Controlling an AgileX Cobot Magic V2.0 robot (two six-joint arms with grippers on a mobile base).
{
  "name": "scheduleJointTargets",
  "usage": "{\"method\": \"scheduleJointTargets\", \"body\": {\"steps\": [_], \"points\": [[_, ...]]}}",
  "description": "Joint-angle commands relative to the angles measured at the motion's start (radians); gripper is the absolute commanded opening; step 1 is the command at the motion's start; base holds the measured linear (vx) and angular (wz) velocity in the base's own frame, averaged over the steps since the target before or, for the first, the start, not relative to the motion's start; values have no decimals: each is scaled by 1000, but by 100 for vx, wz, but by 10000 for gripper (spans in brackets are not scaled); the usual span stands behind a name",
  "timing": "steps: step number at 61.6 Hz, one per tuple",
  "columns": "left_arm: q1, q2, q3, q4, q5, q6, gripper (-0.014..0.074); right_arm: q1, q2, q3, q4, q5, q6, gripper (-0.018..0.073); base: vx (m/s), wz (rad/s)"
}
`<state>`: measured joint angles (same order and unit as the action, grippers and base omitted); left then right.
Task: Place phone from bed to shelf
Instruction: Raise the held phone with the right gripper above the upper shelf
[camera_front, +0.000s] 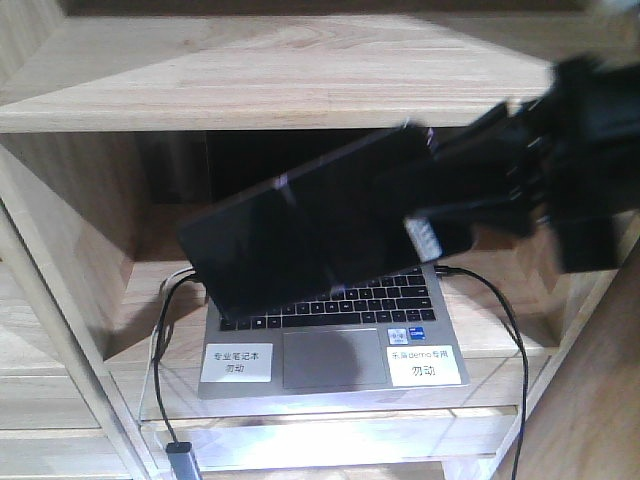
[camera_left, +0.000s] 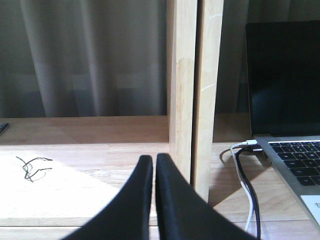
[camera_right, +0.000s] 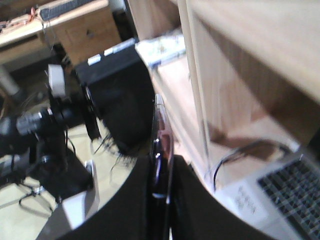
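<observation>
Next, my right gripper sets the phone down flat on the wooden shelf board (camera_front: 197, 31) above the laptop.
The phone (camera_front: 300, 235), a glossy black slab with a crease and a small white sticker, hangs tilted in front of the open laptop inside the light-wood shelf (camera_front: 250, 90). My right gripper (camera_front: 452, 212) comes in from the right and is shut on the phone's right end. In the right wrist view the phone (camera_right: 163, 131) shows edge-on between the two black fingers of the right gripper (camera_right: 161, 162). My left gripper (camera_left: 152, 161) is shut with nothing in it, low over a shelf board (camera_left: 90, 170) beside an upright post. The bed is out of view.
A silver laptop (camera_front: 330, 345) with white stickers sits on the shelf board under the phone, its cables (camera_front: 505, 320) looping at both sides. The same laptop (camera_left: 287, 100) and cables (camera_left: 247, 185) lie right of the post (camera_left: 195, 90). A black box (camera_right: 117, 85) and camera stand are on the floor.
</observation>
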<state>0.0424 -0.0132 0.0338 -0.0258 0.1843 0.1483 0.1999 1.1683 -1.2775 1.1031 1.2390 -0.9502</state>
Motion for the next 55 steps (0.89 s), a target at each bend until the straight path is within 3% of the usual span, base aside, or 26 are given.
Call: {"method": "scheduleJointTargets", "body": {"steps": [1,27,44,55], "points": [[-4,-13,-21,-9,-72,-6,1,1,-36,-80,89,-58,31,-2,0,0],[-4,-13,-21,-9,-72,-6,1,23,98,-382,131,-193,57,-2,0,0],[-4,-13,-21,-9,-72,-6,1,205,338,-621,86,-324,56,-2,0,0],[-4,-13,-21,-9,-72,-6,1,268,473,-720,58,-406,59,-2,0,0]]}}
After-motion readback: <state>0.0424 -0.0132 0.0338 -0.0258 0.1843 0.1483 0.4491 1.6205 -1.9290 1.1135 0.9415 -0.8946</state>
